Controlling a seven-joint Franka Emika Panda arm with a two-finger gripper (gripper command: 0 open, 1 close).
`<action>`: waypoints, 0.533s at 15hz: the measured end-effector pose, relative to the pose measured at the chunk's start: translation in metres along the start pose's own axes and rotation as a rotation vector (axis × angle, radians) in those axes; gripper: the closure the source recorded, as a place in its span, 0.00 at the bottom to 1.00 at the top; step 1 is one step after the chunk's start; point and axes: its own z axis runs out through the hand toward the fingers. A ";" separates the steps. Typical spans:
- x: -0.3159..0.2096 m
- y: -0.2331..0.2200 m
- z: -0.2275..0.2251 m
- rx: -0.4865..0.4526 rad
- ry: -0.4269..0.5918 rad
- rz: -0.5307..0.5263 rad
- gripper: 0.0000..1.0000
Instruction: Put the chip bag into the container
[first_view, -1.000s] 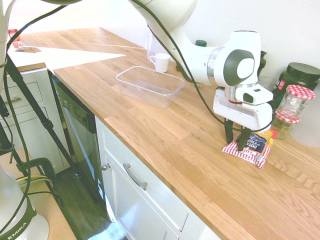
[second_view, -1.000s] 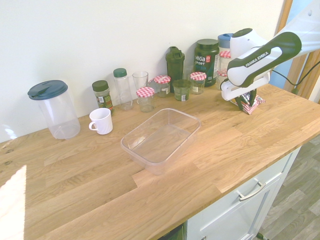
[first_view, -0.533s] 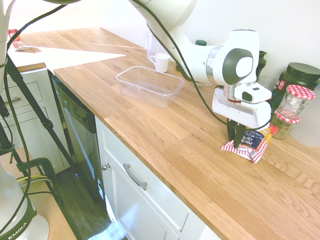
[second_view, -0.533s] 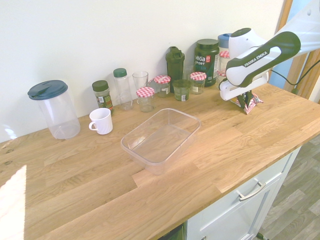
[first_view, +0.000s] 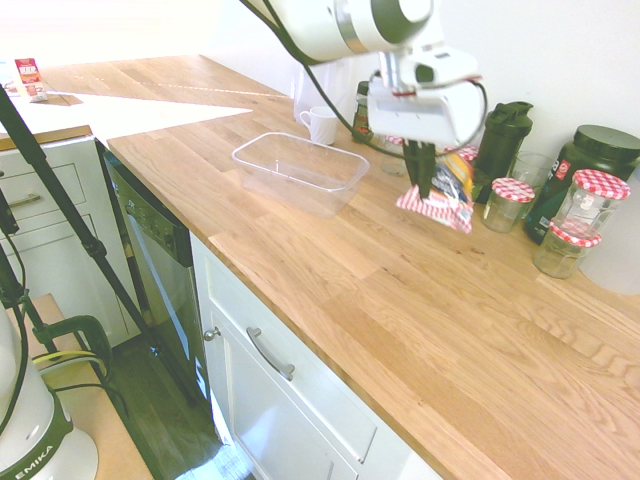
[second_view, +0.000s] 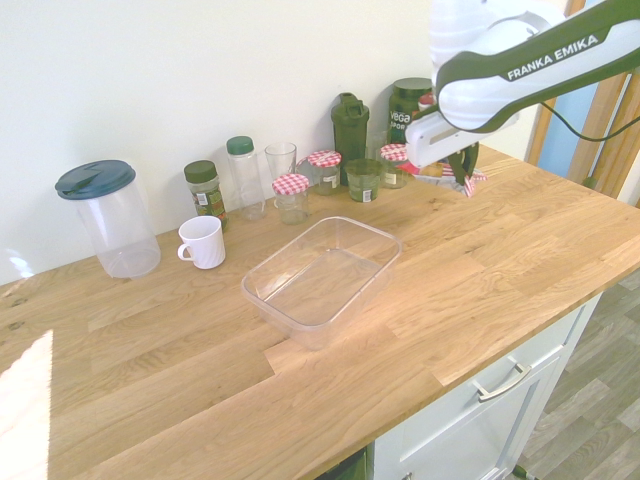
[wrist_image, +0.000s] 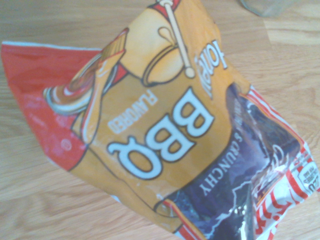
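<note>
The robot's gripper should put the chip bag down inside the clear container (first_view: 319, 166), toward the container's side that faces the spice bottles.
My gripper (first_view: 424, 178) is shut on the chip bag (first_view: 442, 196), which hangs clear above the wooden counter with its red-and-white striped end lowest. In the second exterior view the bag (second_view: 470, 181) shows only as a striped corner behind the gripper (second_view: 463, 170). In the wrist view the crumpled bag (wrist_image: 175, 130) fills the picture, orange with "BBQ" lettering and a dark blue label. The container (first_view: 300, 168), a clear shallow tub, stands empty on the counter away from the gripper, nearer the counter's front edge (second_view: 322, 275).
Along the wall stand a white mug (second_view: 203, 242), a clear pitcher with a dark lid (second_view: 108, 215), several spice bottles and jars with red-checked lids (first_view: 512, 200), a dark green shaker (second_view: 350, 125) and a Vega tub (first_view: 598, 160). The counter's front edge (first_view: 300, 300) drops to white drawers.
The gripper has lifted the chip bag off the counter near the Vega tub and carried it up and toward the container.
</note>
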 end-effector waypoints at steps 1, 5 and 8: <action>-0.031 -0.018 -0.022 0.000 0.016 -0.022 1.00; -0.144 -0.090 -0.081 -0.028 0.092 -0.124 1.00; -0.187 -0.137 -0.064 -0.080 0.089 -0.177 1.00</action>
